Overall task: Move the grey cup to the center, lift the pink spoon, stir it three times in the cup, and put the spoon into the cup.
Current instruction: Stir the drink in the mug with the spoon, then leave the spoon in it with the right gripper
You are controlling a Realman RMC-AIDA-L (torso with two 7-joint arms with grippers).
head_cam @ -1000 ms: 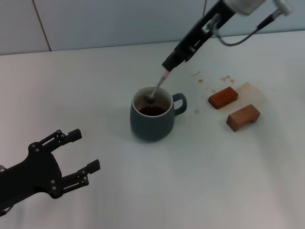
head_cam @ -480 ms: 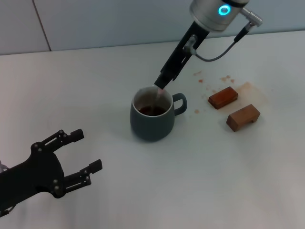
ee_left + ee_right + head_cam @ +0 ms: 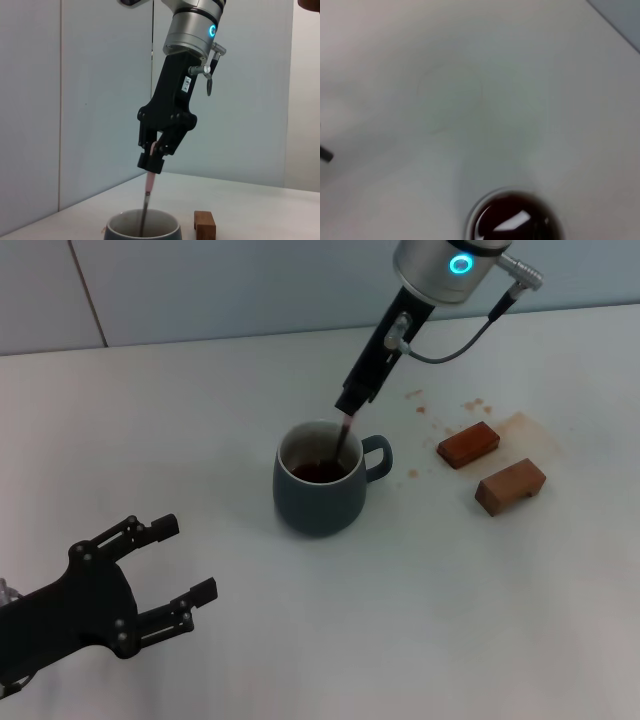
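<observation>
Next, I release the pink spoon from my right gripper inside the grey cup, leaning (image 3: pixel 352 466) against the cup's rim next to the cup's handle.
The grey cup (image 3: pixel 322 480) stands at the table's middle with dark liquid inside; its rim shows in the left wrist view (image 3: pixel 143 227) and its liquid in the right wrist view (image 3: pixel 512 220). My right gripper (image 3: pixel 350 407) hangs just above the cup's far rim, shut on the pink spoon (image 3: pixel 343 432). The spoon hangs steeply with its lower end inside the cup, also seen in the left wrist view (image 3: pixel 148 195). My left gripper (image 3: pixel 170 565) is open and empty at the near left, well away from the cup.
Two brown wooden blocks (image 3: pixel 468 443) (image 3: pixel 510 485) lie right of the cup, among brown stains (image 3: pixel 470 406) on the white table. One block shows in the left wrist view (image 3: pixel 205 225). A wall runs behind the table.
My right arm has swung over the cup, bringing the spoon from a slant to nearly upright and shifting it to the cup's right side. The left gripper drifted slightly nearer.
</observation>
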